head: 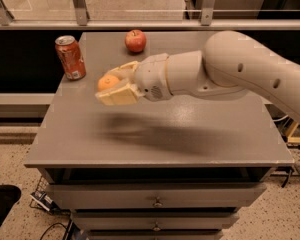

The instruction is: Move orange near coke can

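I need to open my gripper and leave the orange on the grey table top (67, 91), in front of the coke can.
The orange (108, 82) is held between the cream fingers of my gripper (110, 85), lifted above the grey table top (140, 134) at its left part. The gripper is shut on the orange. The coke can (70, 57), red with a silver top, stands upright at the table's back left corner, a short way up and to the left of the orange. My white arm reaches in from the right across the table.
A red apple (135, 40) sits at the back middle of the table, right of the can. A metal rail (140, 24) runs behind the table. Drawers (157, 199) lie under the table top. Speckled floor lies to the left.
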Motion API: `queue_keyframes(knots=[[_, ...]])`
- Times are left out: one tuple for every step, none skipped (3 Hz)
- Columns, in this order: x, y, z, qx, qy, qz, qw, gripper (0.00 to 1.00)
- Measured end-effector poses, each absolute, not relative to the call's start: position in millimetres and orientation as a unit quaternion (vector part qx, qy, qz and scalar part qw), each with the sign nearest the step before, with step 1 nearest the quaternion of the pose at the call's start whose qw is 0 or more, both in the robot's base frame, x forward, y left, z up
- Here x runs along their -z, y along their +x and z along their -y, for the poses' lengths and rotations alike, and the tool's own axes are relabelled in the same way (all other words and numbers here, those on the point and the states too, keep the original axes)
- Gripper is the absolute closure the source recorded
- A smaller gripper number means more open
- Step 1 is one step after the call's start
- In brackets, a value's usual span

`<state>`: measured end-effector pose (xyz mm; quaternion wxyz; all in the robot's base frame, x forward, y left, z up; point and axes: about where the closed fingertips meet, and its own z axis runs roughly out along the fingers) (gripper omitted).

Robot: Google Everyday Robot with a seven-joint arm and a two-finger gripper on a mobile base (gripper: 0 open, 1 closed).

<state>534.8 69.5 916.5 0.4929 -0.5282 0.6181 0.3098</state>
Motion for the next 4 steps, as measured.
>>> queue_keyframes(knots=[[-905,564,-104,-0.318,-0.53,-0.617,0.488,1.0],[-889,587,-132,-0.336,-0.524,-0.619,0.479,1.0],[-876,597,-161,-0.348,-0.524,-0.615,0.475,1.0],[-864,605,-182,-0.36,-0.526,-0.606,0.476,1.0]])
